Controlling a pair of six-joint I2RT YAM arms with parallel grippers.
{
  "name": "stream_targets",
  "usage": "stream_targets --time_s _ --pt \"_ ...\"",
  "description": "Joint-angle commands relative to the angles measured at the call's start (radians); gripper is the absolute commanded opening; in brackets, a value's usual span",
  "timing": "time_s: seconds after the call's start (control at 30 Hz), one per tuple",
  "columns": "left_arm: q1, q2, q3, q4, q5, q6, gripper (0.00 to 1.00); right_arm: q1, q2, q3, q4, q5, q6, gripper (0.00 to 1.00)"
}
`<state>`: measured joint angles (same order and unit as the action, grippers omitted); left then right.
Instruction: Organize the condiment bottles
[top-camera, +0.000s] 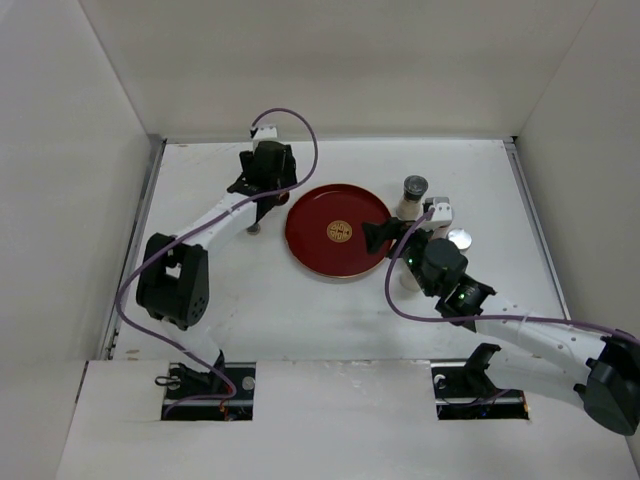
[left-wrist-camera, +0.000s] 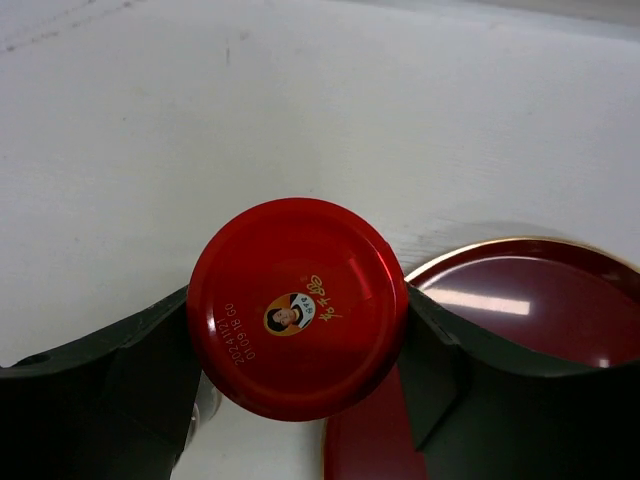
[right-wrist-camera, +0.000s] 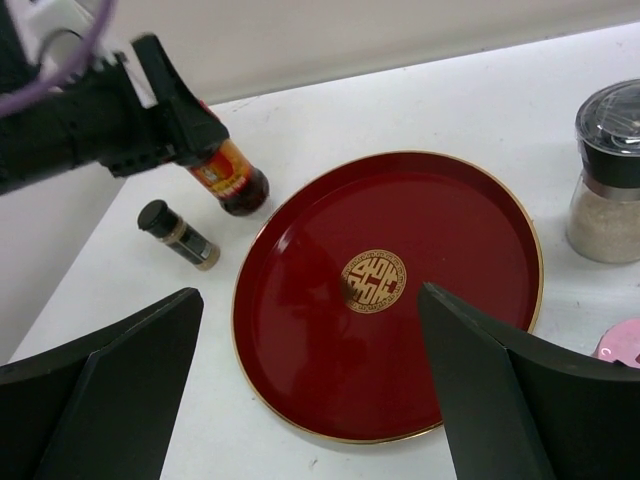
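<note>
I need to use my left gripper to set the red-capped bottle down on the red dish (top-camera: 315, 211) (left-wrist-camera: 448, 352), in the spot between its gold emblem and its back rim.
The dark bottle with a red cap (left-wrist-camera: 297, 305) and red label (right-wrist-camera: 228, 175) sits between the fingers of my left gripper (left-wrist-camera: 297, 320), which is shut on it at the left rim of the red dish (top-camera: 305, 240). The bottle leans in the right wrist view. A small black-capped shaker (right-wrist-camera: 180, 235) stands just left of it on the table, also seen from above (top-camera: 253, 230). A grey-capped grinder (top-camera: 413, 195) and a silver-white-capped bottle (top-camera: 459, 238) stand right of the dish. My right gripper (right-wrist-camera: 310, 292) is open and empty above the dish's right part (top-camera: 385, 238).
The round red dish with a gold emblem (right-wrist-camera: 373, 281) holds nothing. A pale bottle (top-camera: 410, 277) stands partly under my right wrist. A pink object (right-wrist-camera: 622, 345) shows at the right wrist view's edge. White walls close the table at the back and both sides.
</note>
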<state>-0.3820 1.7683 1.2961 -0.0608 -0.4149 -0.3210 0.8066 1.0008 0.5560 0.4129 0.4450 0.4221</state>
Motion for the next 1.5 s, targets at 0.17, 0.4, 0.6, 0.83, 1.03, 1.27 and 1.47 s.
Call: stream_targets --time_s 0.17,0.4,0.6,0.83,1.03,1.27,1.47 --pt "-0.140 -0.225 -0.011 0.188 -0.028 -0.006 0.38 0.004 -0.028 0.002 0.060 0.024 -0.003 0.94" --pt "-0.212 -0.165 -0.014 0.219 -0.032 -0.016 0.38 -0.004 -0.051 -0.008 0.055 0.067 -0.005 0.94" --pt "-0.229 -0.083 0.006 0.234 -0.024 -0.021 0.37 -0.010 -0.039 -0.007 0.052 0.078 -0.003 0.94" --pt "-0.220 -0.010 0.002 0.271 -0.021 -0.021 0.37 -0.010 -0.034 -0.008 0.056 0.077 -0.003 0.95" --pt "-0.225 0.019 -0.003 0.273 -0.041 -0.015 0.45 -0.010 -0.034 -0.008 0.056 0.077 -0.003 0.95" --pt "-0.238 0.030 -0.023 0.296 -0.099 0.011 0.68 -0.013 -0.033 -0.007 0.056 0.075 -0.003 0.95" --pt "-0.240 -0.003 -0.021 0.296 -0.097 0.016 0.86 -0.013 -0.034 -0.007 0.055 0.077 -0.005 0.95"
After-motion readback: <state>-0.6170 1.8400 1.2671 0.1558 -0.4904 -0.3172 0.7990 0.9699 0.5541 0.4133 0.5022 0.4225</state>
